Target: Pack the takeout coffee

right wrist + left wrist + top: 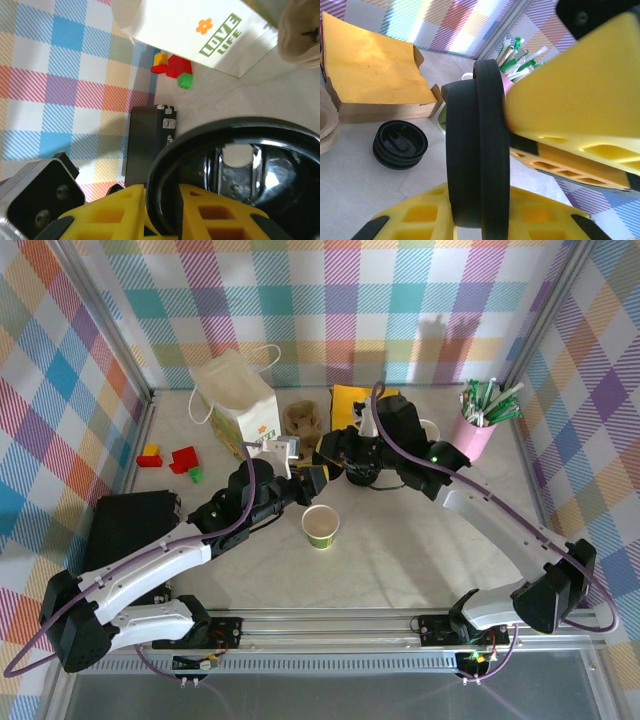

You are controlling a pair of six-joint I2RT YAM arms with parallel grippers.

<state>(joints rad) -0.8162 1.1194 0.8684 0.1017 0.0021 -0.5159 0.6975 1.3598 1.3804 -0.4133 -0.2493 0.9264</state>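
The lid's hollow bottom side is facing the wrist of my right gripper, so my left gripper will turn the lid while my right gripper moves around to grab the lid's rim (494, 150).
The takeout coffee cup (321, 526), cream above and green below, stands open-topped on the table just in front of both grippers. A round black lid (477, 145) hangs edge-on between them. My left gripper (480, 217) is shut across the lid's thickness, one yellow finger (415, 220) on each face. My right gripper (162, 210) straddles the lid's rim (240, 165); I cannot make out whether its fingers still press on it. In the top view the left gripper (316, 478) and right gripper (336, 462) meet nose to nose.
Spare black lids (400, 145) lie on the table beside a yellow-brown cardboard box (370, 65). A white "LOVE LIFE" bag (237, 400) stands at the back left, a pink cup of straws (475, 430) at the back right. Toy bricks (170, 457) and a black box (130, 525) are at the left.
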